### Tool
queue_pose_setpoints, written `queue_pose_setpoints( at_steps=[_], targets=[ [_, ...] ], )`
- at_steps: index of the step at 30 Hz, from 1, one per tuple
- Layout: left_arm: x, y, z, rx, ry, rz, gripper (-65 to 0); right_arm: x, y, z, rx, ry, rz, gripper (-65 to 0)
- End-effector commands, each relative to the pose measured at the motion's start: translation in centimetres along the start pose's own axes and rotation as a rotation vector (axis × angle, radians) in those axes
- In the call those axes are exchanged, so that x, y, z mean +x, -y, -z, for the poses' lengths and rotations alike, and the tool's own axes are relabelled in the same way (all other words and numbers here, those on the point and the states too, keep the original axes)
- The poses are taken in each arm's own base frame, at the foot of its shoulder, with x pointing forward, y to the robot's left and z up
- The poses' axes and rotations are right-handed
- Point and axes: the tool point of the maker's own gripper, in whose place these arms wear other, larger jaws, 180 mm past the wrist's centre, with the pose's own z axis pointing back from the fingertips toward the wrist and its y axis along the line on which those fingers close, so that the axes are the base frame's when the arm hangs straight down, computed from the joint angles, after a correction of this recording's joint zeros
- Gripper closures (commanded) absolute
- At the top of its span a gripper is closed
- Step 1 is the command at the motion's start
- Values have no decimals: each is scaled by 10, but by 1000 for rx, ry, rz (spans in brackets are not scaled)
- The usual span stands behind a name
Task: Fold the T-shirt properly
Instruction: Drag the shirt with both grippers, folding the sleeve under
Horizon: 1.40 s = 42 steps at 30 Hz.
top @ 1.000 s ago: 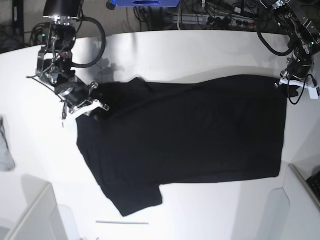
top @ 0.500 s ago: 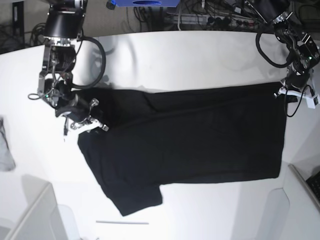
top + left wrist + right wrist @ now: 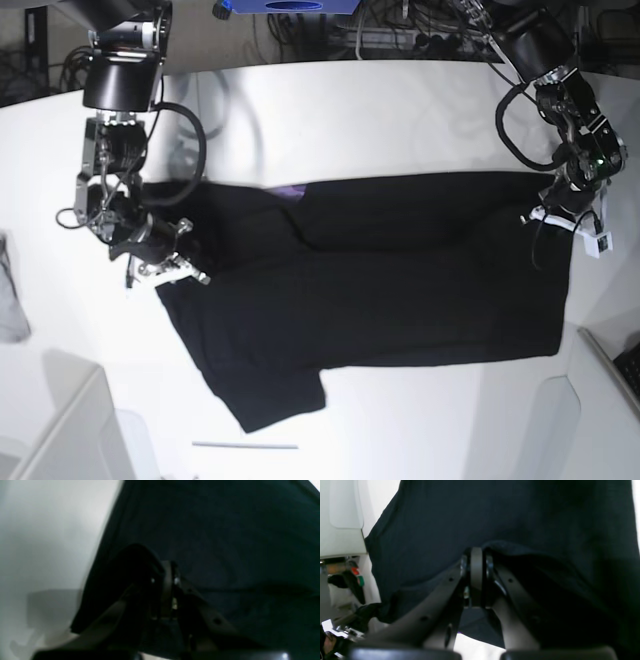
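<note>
Next, my right gripper releases the shoulder edge on the black T-shirt's body point(image 3: 205, 281) point(image 3: 479, 548), just behind the near sleeve.
The black T-shirt point(image 3: 400, 290) lies spread on the white table point(image 3: 400, 110), one sleeve pointing to the near left. Its far edge is lifted and drawn over the body, and a purple sliver of print point(image 3: 290, 190) shows at the fold. My right gripper point(image 3: 175, 268), on the base view's left, is shut on the shirt's shoulder edge. The right wrist view shows this gripper point(image 3: 476, 565) pinching black cloth point(image 3: 495, 512). My left gripper point(image 3: 560, 215), on the base view's right, is shut on the hem corner. The left wrist view shows it point(image 3: 170, 585) pinching the cloth point(image 3: 225, 530).
A small grey cloth point(image 3: 10, 295) lies at the table's left edge. A white bin point(image 3: 60, 430) stands at the near left and another container point(image 3: 610, 370) at the near right. A thin white stick point(image 3: 245, 445) lies near the front edge. Cables run along the back.
Both grippers have moved toward the near side, carrying the shirt's far edge over its body. The purple sliver of print has come into view.
</note>
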Motion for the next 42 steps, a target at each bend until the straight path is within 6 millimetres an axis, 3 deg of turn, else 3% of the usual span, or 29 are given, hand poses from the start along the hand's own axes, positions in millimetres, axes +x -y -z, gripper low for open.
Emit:
queue_pose_setpoints(
  at_steps=[1, 13, 17, 28, 29, 31, 32, 35, 39, 42],
  targets=[
    [16, -4, -4, 10, 46, 14, 0, 16, -10, -4, 24, 40, -15, 0],
    [16, -5, -3, 10, 47, 13, 0, 34, -16, 2, -38, 72, -95, 0],
    [16, 9, 1, -15, 34, 60, 0, 38, -18, 5, -37, 68, -91, 0],
    [22, 7, -2, -11, 48, 71, 0, 34, -18, 7, -32, 59, -84, 0],
    [22, 7, -2, -11, 48, 71, 0, 31, -17, 7, -34, 55, -81, -8],
    [22, 7, -2, -11, 48, 71, 0, 31, -16, 7, -34, 54, -79, -111],
    [22, 7, -2, -11, 48, 71, -15, 30, -15, 6, -35, 55, -77, -155],
    [23, 7, -2, -14, 52, 66, -204, 31, -14, 1, -34, 78, -81, -231],
    [32, -16, -12, 29, 91, 13, -413, 40, -23, -17, -19, 169, -116, -230],
    [47, -26, -28, 49, 153, -8, -482, 38, -26, -29, -20, 212, -124, -230]
  ],
)
